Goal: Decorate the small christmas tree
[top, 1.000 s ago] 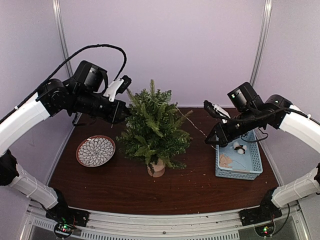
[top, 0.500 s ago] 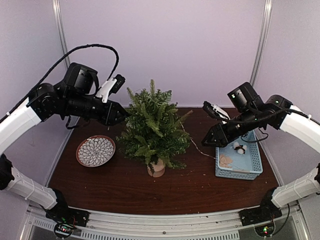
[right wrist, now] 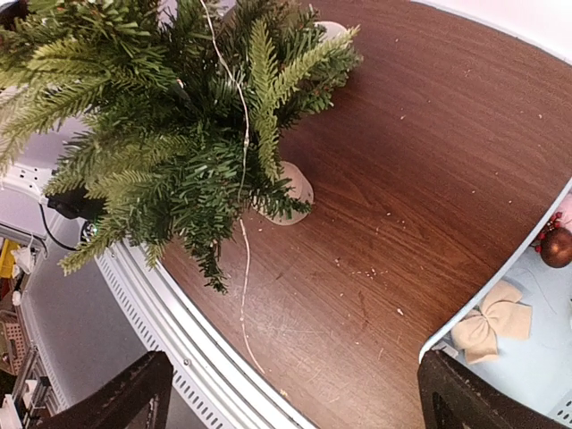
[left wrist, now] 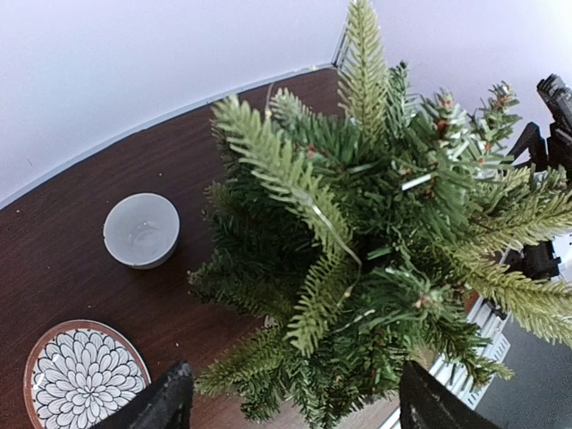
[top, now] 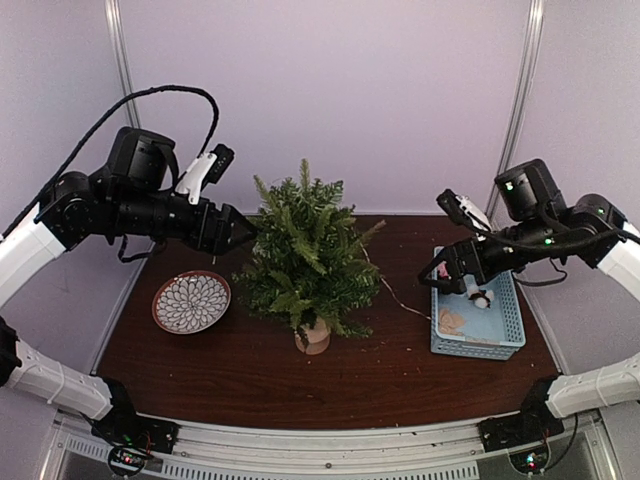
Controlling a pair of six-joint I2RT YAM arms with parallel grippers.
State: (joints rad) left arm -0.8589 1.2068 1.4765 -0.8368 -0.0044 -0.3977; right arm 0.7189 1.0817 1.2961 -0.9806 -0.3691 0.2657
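Observation:
I will next use my right gripper to take hold of the light string by its trailing part (top: 426,315) (right wrist: 257,362) beside the light blue basket, away from the small christmas tree.
The small christmas tree (top: 305,255) stands mid-table on its pale stump (top: 313,338). A thin pale light string (top: 392,292) lies over its branches and trails down onto the table to the right. My left gripper (top: 240,228) hovers open at the tree's upper left, holding nothing. In the left wrist view the tree (left wrist: 357,232) fills the frame, the string (left wrist: 326,223) lies on a branch, and the fingertips (left wrist: 165,402) stand wide apart. My right gripper (top: 435,275) is open and empty, between tree and basket. From the right wrist, the string (right wrist: 243,268) runs across the wood.
A light blue basket (top: 475,350) at the right holds a beige bow (right wrist: 490,326), a red ball (right wrist: 556,246) and a white ornament (top: 480,296). A patterned plate (top: 191,301) lies left of the tree, a small white bowl (left wrist: 140,230) behind it.
Both grippers have opened and let go of the string. The left arm has drawn back left, the right arm back right. The string has dropped onto the tree and table.

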